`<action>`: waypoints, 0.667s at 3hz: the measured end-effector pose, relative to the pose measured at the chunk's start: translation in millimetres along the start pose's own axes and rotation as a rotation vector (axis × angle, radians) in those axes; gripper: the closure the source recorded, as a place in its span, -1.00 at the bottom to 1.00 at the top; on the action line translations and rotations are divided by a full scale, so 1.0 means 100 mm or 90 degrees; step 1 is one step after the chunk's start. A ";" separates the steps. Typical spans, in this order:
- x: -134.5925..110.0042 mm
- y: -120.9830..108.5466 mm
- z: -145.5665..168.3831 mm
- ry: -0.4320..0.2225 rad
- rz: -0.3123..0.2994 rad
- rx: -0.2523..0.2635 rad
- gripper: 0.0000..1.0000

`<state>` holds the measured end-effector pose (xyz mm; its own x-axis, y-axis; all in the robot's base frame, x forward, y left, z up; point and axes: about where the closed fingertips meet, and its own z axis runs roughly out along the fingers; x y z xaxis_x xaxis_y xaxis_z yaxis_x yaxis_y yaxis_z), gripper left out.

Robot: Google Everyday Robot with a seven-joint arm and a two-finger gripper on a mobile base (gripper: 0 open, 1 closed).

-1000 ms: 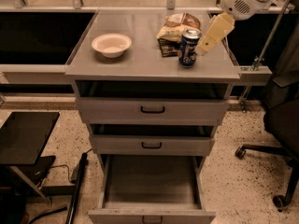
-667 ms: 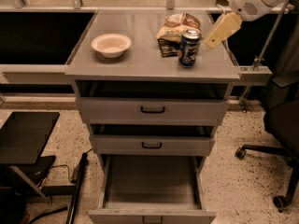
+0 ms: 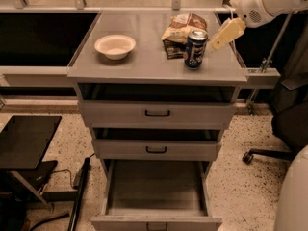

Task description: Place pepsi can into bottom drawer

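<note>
My gripper is going to close on the upper half (image 3: 196,42) of the pepsi can, which stands in front of the snack bag.
The pepsi can (image 3: 195,49) stands upright on the grey cabinet top (image 3: 144,61), right of centre, just in front of a tan-and-brown snack bag (image 3: 180,30). My gripper (image 3: 222,35) hangs from the white arm at the upper right, its yellowish fingers pointing down-left, just right of the can and apart from it. It holds nothing. The bottom drawer (image 3: 156,189) is pulled out, its flat grey inside bare.
A white bowl (image 3: 115,45) sits on the left of the cabinet top. Two shallower drawers (image 3: 157,113) with black handles are slightly open above the bottom one. A black stand (image 3: 24,143) is at the left, an office chair (image 3: 288,114) at the right.
The arm has drawn back a little to the right, away from the can. The can, the bag and the bowl have not moved.
</note>
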<state>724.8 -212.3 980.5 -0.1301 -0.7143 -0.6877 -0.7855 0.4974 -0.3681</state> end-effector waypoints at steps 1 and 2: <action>0.09 0.04 0.13 -0.060 0.041 -0.032 -1.00; 0.12 0.15 0.51 -0.195 0.108 -0.118 -1.00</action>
<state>742.3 -188.1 935.0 -0.1022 -0.4353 -0.8944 -0.8679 0.4784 -0.1337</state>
